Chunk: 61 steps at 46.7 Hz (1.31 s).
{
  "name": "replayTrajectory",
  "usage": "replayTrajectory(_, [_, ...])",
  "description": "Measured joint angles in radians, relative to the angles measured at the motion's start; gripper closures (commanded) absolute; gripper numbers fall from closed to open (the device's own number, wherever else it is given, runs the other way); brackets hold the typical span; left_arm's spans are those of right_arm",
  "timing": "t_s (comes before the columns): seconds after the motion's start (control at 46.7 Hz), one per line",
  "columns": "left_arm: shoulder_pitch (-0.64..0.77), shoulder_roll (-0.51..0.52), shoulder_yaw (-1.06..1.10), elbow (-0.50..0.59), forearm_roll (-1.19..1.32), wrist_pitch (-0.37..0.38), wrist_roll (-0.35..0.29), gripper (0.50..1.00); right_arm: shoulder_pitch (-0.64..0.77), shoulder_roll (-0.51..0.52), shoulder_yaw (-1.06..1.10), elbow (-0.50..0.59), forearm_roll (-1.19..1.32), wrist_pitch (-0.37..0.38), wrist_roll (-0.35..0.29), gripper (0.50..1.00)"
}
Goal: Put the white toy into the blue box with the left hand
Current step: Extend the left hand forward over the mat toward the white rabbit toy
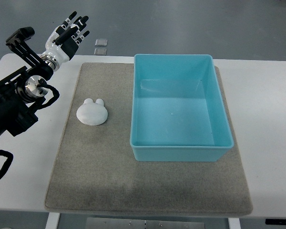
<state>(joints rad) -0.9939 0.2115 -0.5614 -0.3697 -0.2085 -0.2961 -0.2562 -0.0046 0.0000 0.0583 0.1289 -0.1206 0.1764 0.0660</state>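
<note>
The robot's left gripper will close across the white toy's round body (87, 112), with its fingers at the toy's ears and its thumb at the opposite edge.
A white toy (92, 113) shaped like a rabbit's head with two small ears lies flat on the grey mat (109, 176), left of the blue box (181, 149). The box is empty and stands on the mat's right half. My left hand (71, 31) is raised at the far upper left, beyond the table's back edge, well away from the toy. Its fingers are spread and hold nothing. The left arm runs down along the picture's left edge. No right arm shows.
The white table (267, 143) carries the mat. Two small square tiles (100, 46) lie on the floor behind the table's far edge. Black cables (0, 164) hang at the left edge.
</note>
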Motion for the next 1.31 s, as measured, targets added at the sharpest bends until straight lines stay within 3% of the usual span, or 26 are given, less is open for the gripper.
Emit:
replayTrajectory(1.027, [0.004,0.016,0.031,-0.008,0.103,-0.008,0.0,0.51,0.0,0.0,0.0,0.0,0.0,0.0,0.0,0.564])
replayTrajectory(1.305, [-0.008,0.064,0.087,-0.077,0.208,-0.009,0.0,0.51,0.0,0.0,0.0,0.0,0.0,0.0,0.0,0.564])
